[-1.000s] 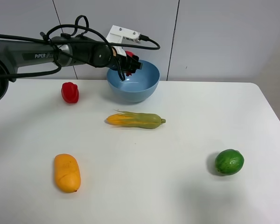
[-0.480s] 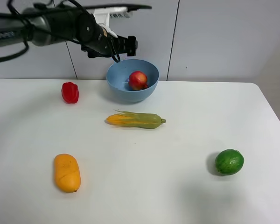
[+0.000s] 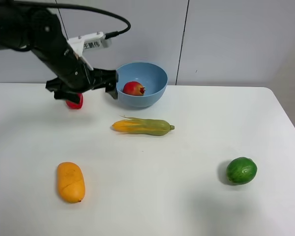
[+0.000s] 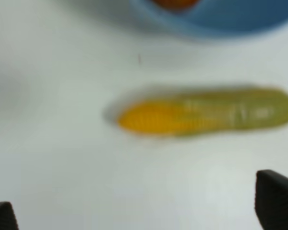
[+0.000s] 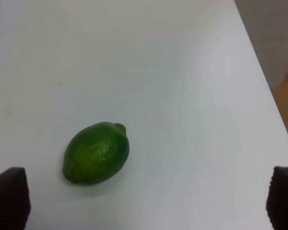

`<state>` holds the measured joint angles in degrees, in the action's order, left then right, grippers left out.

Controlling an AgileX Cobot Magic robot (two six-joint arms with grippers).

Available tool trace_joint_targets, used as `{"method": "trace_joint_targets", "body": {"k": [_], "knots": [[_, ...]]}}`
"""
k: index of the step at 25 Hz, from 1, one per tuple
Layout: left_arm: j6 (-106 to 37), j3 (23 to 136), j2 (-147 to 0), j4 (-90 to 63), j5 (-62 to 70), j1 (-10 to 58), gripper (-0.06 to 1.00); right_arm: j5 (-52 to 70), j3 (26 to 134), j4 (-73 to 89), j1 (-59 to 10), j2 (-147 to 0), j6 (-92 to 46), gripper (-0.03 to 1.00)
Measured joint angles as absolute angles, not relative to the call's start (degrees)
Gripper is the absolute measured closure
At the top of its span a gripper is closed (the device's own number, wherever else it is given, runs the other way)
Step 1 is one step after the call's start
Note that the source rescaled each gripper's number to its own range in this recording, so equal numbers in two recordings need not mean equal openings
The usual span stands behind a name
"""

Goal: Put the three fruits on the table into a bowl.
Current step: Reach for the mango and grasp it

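Observation:
Next, the left gripper will close on the middle of the orange mango (image 3: 70, 183), which still belongs in the light-blue bowl.
The red-yellow pomegranate (image 3: 133, 88) lies inside the light-blue bowl (image 3: 156, 78) at the back of the white table (image 3: 177, 196). The orange mango (image 3: 70, 181) lies at the front left. The dark-green lime (image 3: 241, 170) lies at the front right and shows below my right gripper (image 5: 146, 201), which is open and empty. My left gripper (image 3: 83, 89) is open and empty, hovering left of the bowl. Its blurred wrist view shows the bowl's rim (image 4: 221, 24) and the edge of the pomegranate (image 4: 175, 3).
A yellow-green corn cob (image 3: 143, 127) lies in front of the bowl, also in the left wrist view (image 4: 206, 116). A red bell pepper (image 3: 75, 103) sits left of the bowl, partly hidden behind my left arm. A grey wall stands behind the table.
My left gripper let the pomegranate go into the bowl, then swung left away from it, open and empty. The mango, lime and corn have not moved.

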<state>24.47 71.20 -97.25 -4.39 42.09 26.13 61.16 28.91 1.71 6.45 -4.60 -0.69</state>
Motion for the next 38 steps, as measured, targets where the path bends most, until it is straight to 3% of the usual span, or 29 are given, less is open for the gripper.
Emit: {"method": "trace_joint_targets", "body": {"k": [6, 13, 38], "knots": [[27.85, 53.96, -88.34, -5.99, 41.39, 25.1, -0.03, 61.16, 28.91, 1.71, 6.45, -4.6, -0.69, -0.03], [35.21, 44.29, -83.99, -3.4, 41.44, 22.91, -0.03, 61.16, 28.91, 1.71, 6.45, -4.6, -0.69, -0.03], [35.59, 40.24, -91.67, -6.71, 37.65, 24.33, -0.03, 61.16, 28.91, 1.71, 6.45, -4.6, -0.69, -0.03]]}}
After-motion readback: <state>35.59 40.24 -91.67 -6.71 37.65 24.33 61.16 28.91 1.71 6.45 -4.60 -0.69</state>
